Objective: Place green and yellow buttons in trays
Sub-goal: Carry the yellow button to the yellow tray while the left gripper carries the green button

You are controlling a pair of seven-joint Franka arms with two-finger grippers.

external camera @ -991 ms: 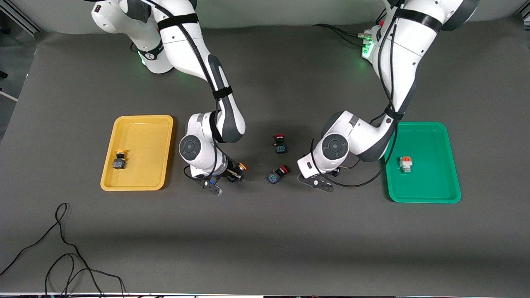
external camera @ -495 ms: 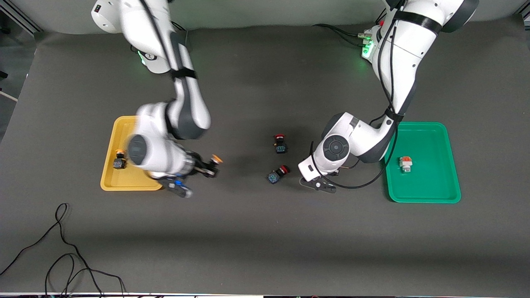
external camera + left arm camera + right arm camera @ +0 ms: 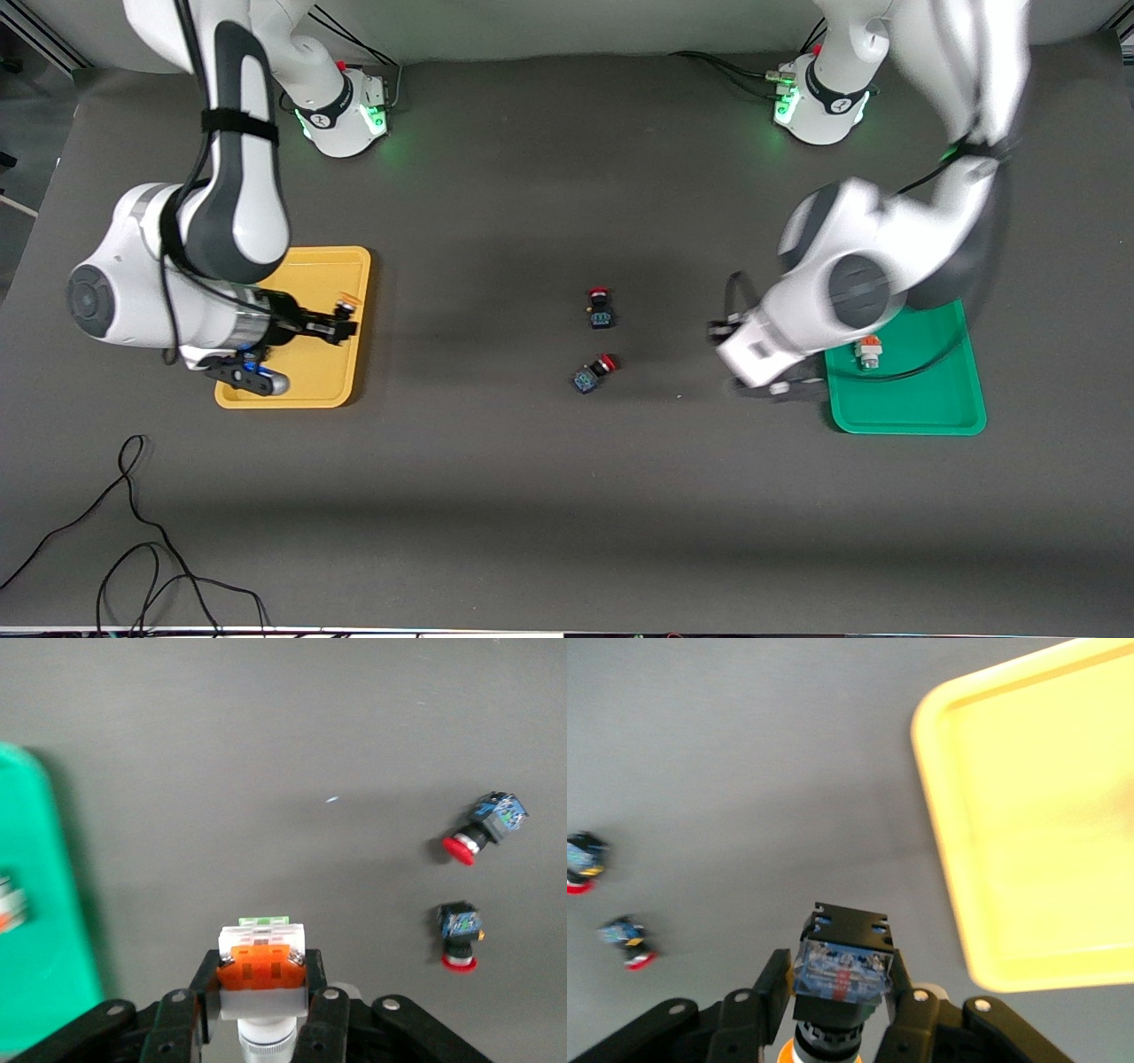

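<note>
The green button in my left gripper needs to be let go in the green tray, on the other green button's outer side [image 3: 927, 355].
My right gripper [image 3: 838, 981] is shut on a yellow button [image 3: 840, 967] with a black-blue body. In the front view it [image 3: 337, 321] is over the mustard yellow tray [image 3: 306, 266], at the edge toward the table's middle. My left gripper [image 3: 262, 981] is shut on a white-and-orange green button [image 3: 262, 967], over the table beside the bright green tray [image 3: 912, 409]. The left arm's hand [image 3: 771, 354] hides that button in the front view. A second green button [image 3: 868, 352] lies in the green tray. My right arm hides any button lying in the yellow tray.
Two red-capped switches [image 3: 600, 307] [image 3: 592, 375] lie on the dark mat at the table's middle, apart from both trays; they also show in the left wrist view [image 3: 483, 826] [image 3: 461, 937]. A black cable [image 3: 133, 532] lies near the front edge at the right arm's end.
My right arm has carried the yellow button from the table's middle to over the yellow tray. My left arm has risen and moved toward the green tray with the green button.
</note>
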